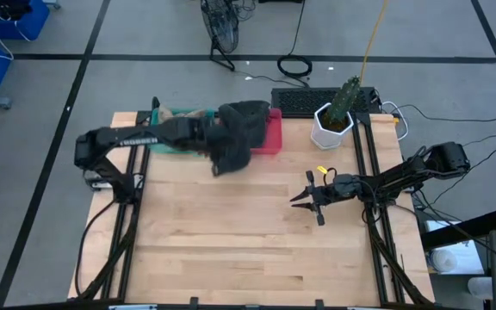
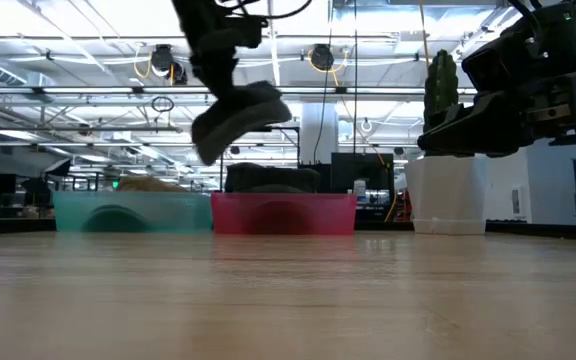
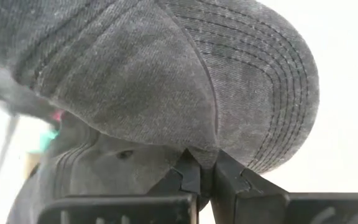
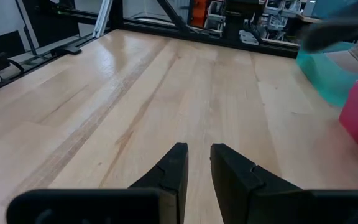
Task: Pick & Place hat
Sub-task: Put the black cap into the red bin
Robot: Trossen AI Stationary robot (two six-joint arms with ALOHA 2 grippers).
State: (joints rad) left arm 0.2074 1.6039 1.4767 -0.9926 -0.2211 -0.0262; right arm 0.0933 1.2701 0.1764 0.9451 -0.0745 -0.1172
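Note:
Next, I release the dark grey cap, now hanging just in front of the pink bin, with my left gripper in the pink bin [image 1: 249, 127], over toward the bin's far edge.
A dark grey denim cap [image 1: 231, 153] hangs in the air from my left gripper [image 1: 212, 138], which is shut on it just in front of the pink bin [image 1: 269, 138]; the low view shows the cap [image 2: 240, 118] well above the table. A second dark cap [image 1: 250, 114] lies in the pink bin. A teal bin [image 1: 172, 129] stands to the pink bin's left. My right gripper [image 1: 300, 200] waits over the table's right half with a narrow gap between its fingers [image 4: 199, 163], touching nothing. My left gripper pinches the cap between its two fingers [image 3: 188, 174] at the brim's edge [image 3: 207, 146], close to where the stitched brim meets the crown. The cap is lifted clear of the table and hangs tilted, crown and brim [image 3: 272, 93] spreading out beyond the fingertips.
A white pot [image 1: 330, 129] with a cactus [image 1: 344, 96] stands at the table's far right corner, beside a black keyboard [image 1: 304, 102]. A small yellow object [image 1: 322, 170] lies near my right gripper. Bare wood [image 1: 231, 241] spans the near half of the table.

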